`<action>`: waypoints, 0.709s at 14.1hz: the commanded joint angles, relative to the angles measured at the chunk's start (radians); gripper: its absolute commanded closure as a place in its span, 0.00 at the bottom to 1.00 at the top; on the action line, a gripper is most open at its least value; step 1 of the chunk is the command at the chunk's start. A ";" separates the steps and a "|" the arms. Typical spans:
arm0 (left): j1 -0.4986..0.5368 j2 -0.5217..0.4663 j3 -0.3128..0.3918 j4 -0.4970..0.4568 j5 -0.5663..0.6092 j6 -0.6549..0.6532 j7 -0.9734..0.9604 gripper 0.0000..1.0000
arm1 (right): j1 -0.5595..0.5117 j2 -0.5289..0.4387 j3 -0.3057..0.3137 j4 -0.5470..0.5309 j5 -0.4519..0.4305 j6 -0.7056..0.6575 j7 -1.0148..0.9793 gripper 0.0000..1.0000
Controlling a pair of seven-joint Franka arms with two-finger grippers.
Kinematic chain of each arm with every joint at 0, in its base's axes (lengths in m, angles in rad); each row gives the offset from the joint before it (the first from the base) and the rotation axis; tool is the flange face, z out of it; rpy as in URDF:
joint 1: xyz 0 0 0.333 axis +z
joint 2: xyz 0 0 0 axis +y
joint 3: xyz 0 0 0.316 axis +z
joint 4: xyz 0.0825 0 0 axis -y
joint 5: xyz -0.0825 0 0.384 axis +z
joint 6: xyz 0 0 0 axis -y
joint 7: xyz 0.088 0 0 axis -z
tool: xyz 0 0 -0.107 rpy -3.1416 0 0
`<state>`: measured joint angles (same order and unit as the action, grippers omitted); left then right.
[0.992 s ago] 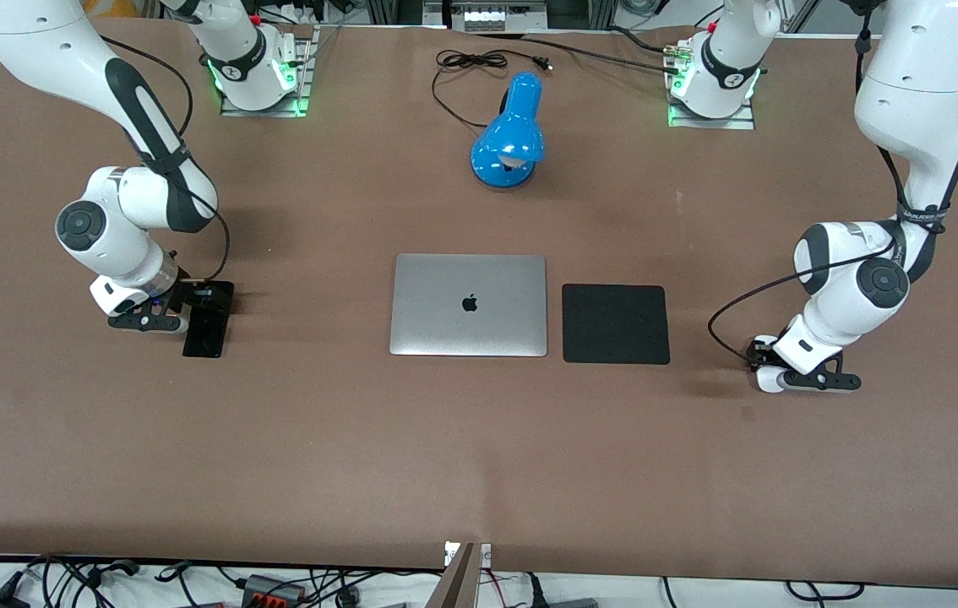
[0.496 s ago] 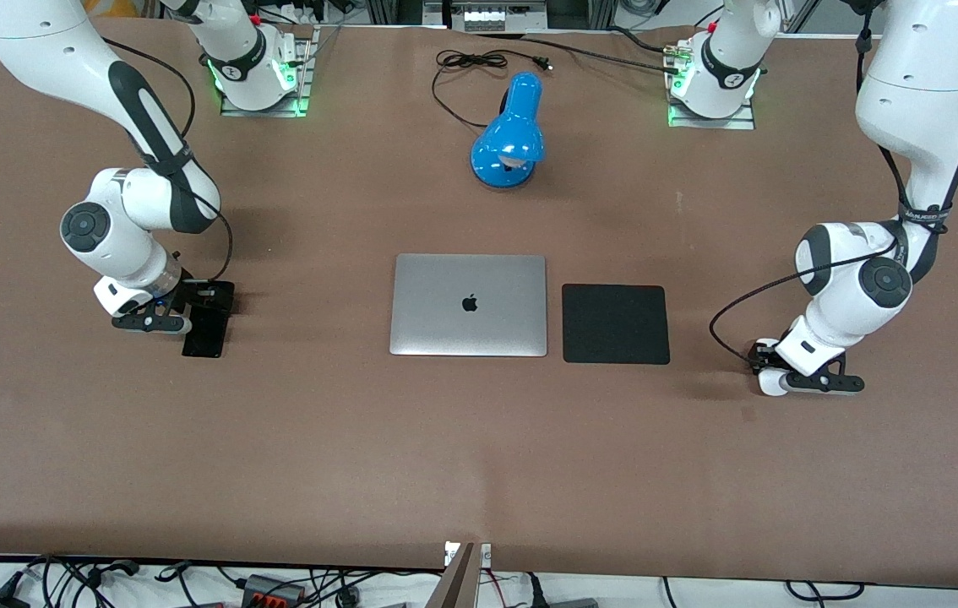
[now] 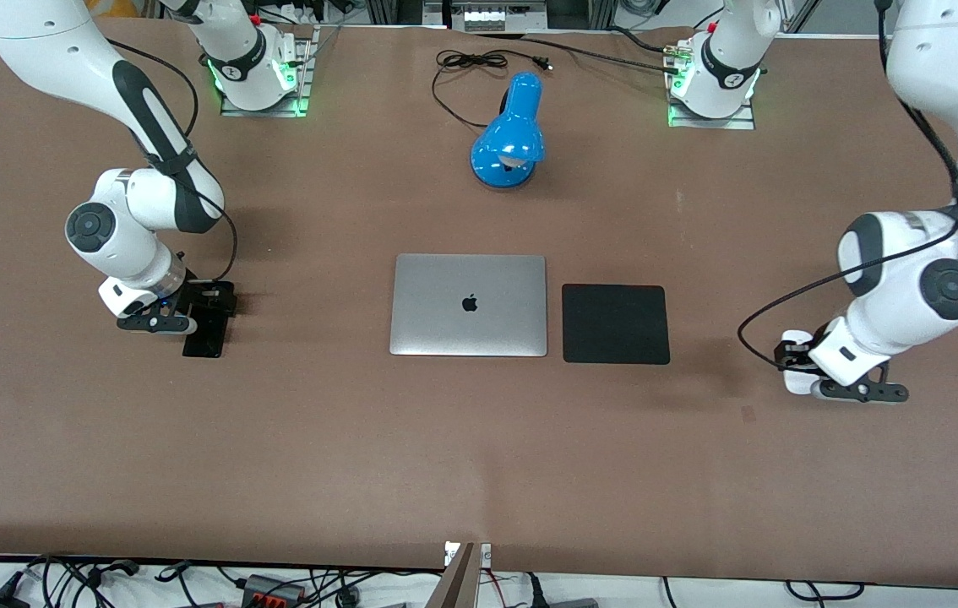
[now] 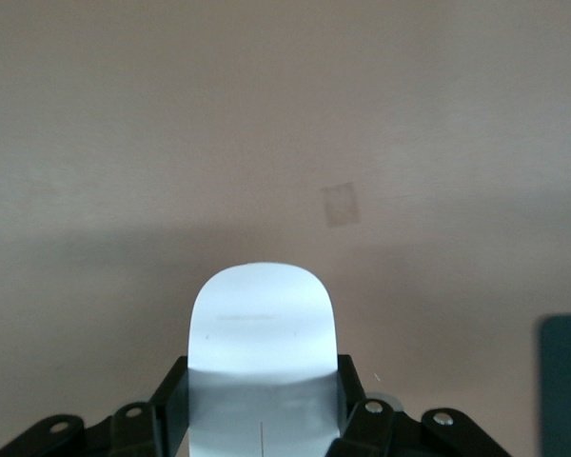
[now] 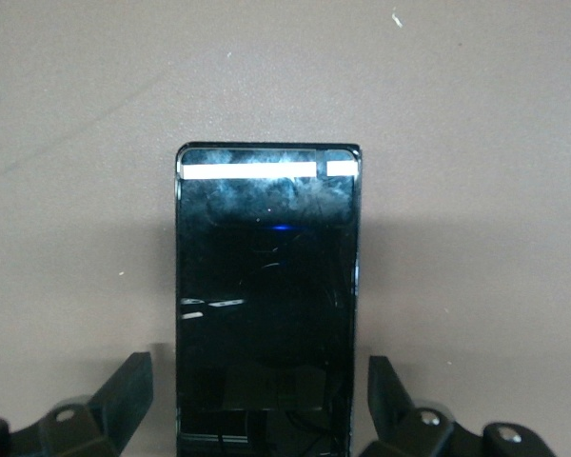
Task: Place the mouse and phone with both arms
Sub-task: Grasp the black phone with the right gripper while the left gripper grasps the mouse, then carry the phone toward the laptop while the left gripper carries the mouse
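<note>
Next, my left gripper lets go of the white mouse near the middle of the black mouse pad (image 3: 627,329) next to the silver laptop.
The white mouse (image 4: 261,328) sits clamped between the fingers of my left gripper (image 4: 262,405), which is shut on its sides. In the front view the left gripper (image 3: 802,373) holds the mouse (image 3: 795,382) well above the bare table, between the mouse pad and the left arm's end. The black phone (image 5: 266,286) lies flat on the table toward the right arm's end. My right gripper (image 5: 260,395) is low over it and open, one finger on each side with a gap to the phone's edges. The right gripper (image 3: 192,314) covers part of the phone (image 3: 204,341) in the front view.
A closed silver laptop (image 3: 469,304) lies at the table's middle, with a square black mouse pad (image 3: 615,323) beside it toward the left arm's end. A blue desk lamp (image 3: 509,143) and its coiled black cable (image 3: 470,61) lie nearer the robots' bases.
The left arm has carried the mouse up and toward its own end of the table. The right gripper has shifted slightly over the phone, which has stayed put.
</note>
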<state>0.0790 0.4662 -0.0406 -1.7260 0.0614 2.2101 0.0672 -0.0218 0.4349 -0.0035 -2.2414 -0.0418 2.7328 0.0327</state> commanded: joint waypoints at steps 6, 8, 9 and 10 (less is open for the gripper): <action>-0.212 -0.044 -0.024 0.200 0.017 -0.310 -0.197 0.57 | 0.002 0.024 0.002 0.002 -0.004 0.013 -0.011 0.18; -0.299 -0.038 -0.024 0.195 0.021 -0.303 -0.318 0.57 | 0.002 0.024 0.002 0.002 -0.004 0.013 -0.022 0.63; -0.333 -0.034 -0.022 0.194 0.021 -0.302 -0.370 0.57 | 0.002 0.022 0.002 0.002 -0.004 0.012 -0.023 0.83; -0.359 -0.020 -0.022 0.191 0.023 -0.294 -0.420 0.58 | 0.000 0.016 0.002 0.002 -0.004 0.008 -0.023 0.98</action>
<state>-0.2362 0.4275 -0.0687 -1.5428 0.0617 1.9180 -0.2660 -0.0213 0.4498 -0.0023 -2.2405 -0.0428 2.7333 0.0251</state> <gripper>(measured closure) 0.379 0.203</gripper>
